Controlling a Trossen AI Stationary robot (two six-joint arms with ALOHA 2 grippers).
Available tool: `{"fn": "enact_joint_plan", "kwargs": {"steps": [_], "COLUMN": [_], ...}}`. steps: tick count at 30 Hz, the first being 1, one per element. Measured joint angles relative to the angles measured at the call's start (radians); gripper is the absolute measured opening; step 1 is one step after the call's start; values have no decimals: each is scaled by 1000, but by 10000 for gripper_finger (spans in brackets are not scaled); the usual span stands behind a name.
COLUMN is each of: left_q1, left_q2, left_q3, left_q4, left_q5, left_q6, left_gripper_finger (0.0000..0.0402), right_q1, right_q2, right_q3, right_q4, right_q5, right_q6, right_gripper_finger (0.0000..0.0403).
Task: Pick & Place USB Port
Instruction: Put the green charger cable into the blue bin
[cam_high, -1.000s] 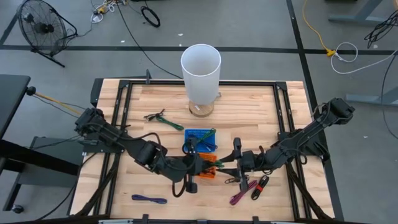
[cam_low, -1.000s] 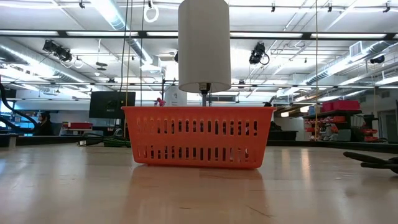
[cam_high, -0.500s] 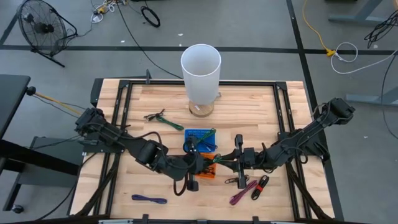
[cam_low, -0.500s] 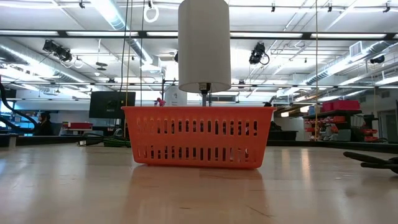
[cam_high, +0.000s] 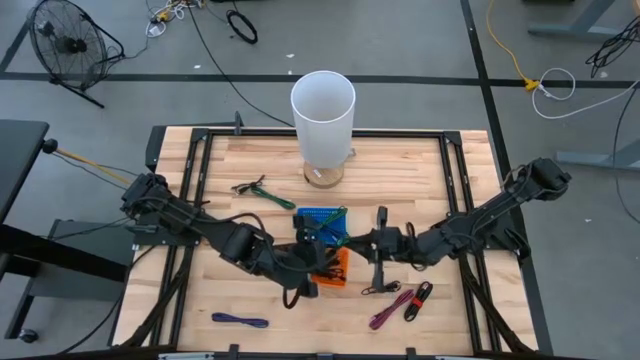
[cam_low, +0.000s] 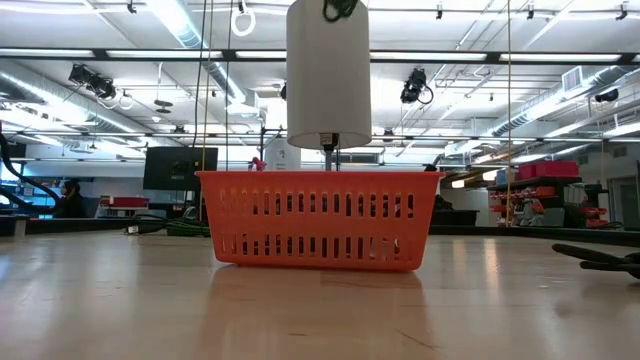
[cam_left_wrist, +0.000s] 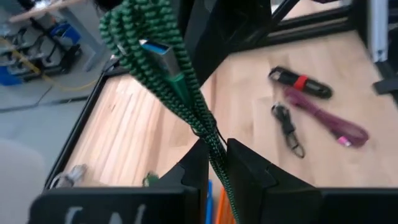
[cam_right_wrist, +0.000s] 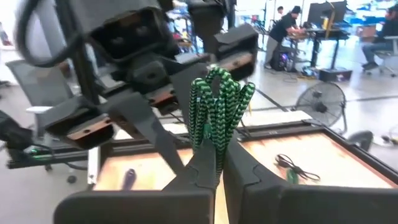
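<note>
My right gripper is going to release the green braided USB cable in the blue basket (cam_high: 318, 222), which sits just beyond the orange basket. The cable is held over the orange basket now.
A green braided USB cable, coiled in a bundle (cam_right_wrist: 219, 102), is held up by my right gripper over the orange basket (cam_high: 338, 272). Its silver plug with a blue insert (cam_left_wrist: 163, 55) shows in the left wrist view. In the high view the cable (cam_high: 338, 240) sits between my left gripper (cam_high: 318, 252) and my right gripper (cam_high: 354, 246), which face each other. Only the right one is shut on it; the left has opened. In the low view a dark loop of the cable (cam_low: 340, 8) shows at the top, above the orange basket (cam_low: 320, 220). My left gripper has parted its two fingers around the green cable's strands (cam_left_wrist: 216, 146), below the plug, letting go; the bundle rises past the fingertips, lifted clear of the table. My right gripper pinches the lower end of the coiled bundle (cam_right_wrist: 216, 149) between its two fingers; the loops stand above the fingertips, lifted clear.
A blue basket (cam_high: 320, 218) with a green cable stands just beyond the orange one. A tall white cylinder (cam_high: 322, 105) stands at the far middle. Loose cables lie around: green (cam_high: 255, 190), violet (cam_high: 240, 320), magenta (cam_high: 390, 308), black-and-red (cam_high: 418, 298), small black (cam_high: 375, 290).
Both grippers have moved a little toward the table's far edge, the right one also toward the left, bringing the green cable over the orange basket's far side. The cable's loop has come into the top of the low view.
</note>
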Motion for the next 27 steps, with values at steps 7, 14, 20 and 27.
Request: {"fn": "enact_joint_plan", "kwargs": {"steps": [7, 14, 20, 27], "left_q1": [-17, -70, -116, -133], "left_q2": [-1, -2, -2, -2], "left_q3": [0, 0, 0, 0], "left_q4": [-154, -229, -239, -246], "left_q5": [32, -10, -103, -116], "left_q6": [-120, -142, -141, -160], "left_gripper_finger": [57, 57, 57, 57], "right_q1": [-130, -250, -288, -340], "right_q2": [0, 11, 106, 275], "right_q3": [0, 0, -4, -28], "right_q4": [-43, -92, 12, 207], "right_q5": [-19, -89, -143, -222], "right_q6": [45, 134, 167, 194], "right_gripper_finger": [3, 0, 0, 0]}}
